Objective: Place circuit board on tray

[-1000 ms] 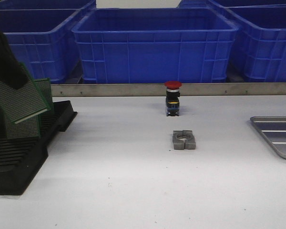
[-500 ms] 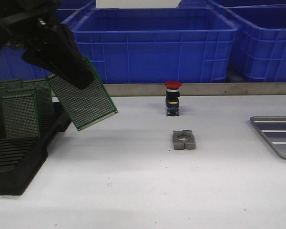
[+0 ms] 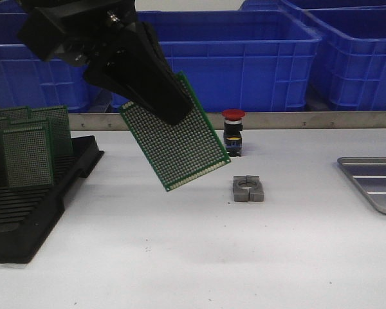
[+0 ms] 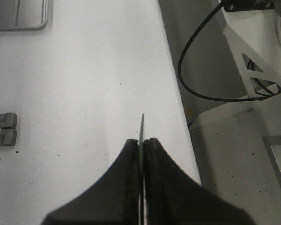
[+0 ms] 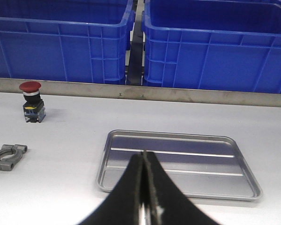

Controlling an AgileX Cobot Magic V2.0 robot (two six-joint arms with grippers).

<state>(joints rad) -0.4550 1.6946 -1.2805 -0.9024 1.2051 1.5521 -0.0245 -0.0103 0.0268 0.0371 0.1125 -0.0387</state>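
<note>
My right gripper will take the green circuit board at its lower corner [image 3: 213, 159] nearest the grey metal clamp block.
My left gripper [image 3: 156, 103] is shut on a green perforated circuit board [image 3: 175, 147] and holds it tilted in the air, left of the table's middle. In the left wrist view the board [image 4: 142, 126] shows edge-on between the closed jaws of the left gripper [image 4: 142, 140]. The grey metal tray [image 3: 375, 180] lies flat at the right edge of the table, with nothing on it; it also shows in the right wrist view [image 5: 178, 161]. My right gripper [image 5: 144, 153] is shut with nothing in it, near the tray's front rim. It is out of the front view.
A black slotted rack [image 3: 26, 212] at the left holds several more green boards [image 3: 27, 154]. A grey metal clamp block [image 3: 248, 188] and a red-capped push button [image 3: 233, 132] stand mid-table. Blue bins [image 3: 244, 58] line the back behind a metal rail.
My left gripper has carried the circuit board up from the rack and rightward, from the far left to near the table's middle. The tray, clamp and button have not moved.
</note>
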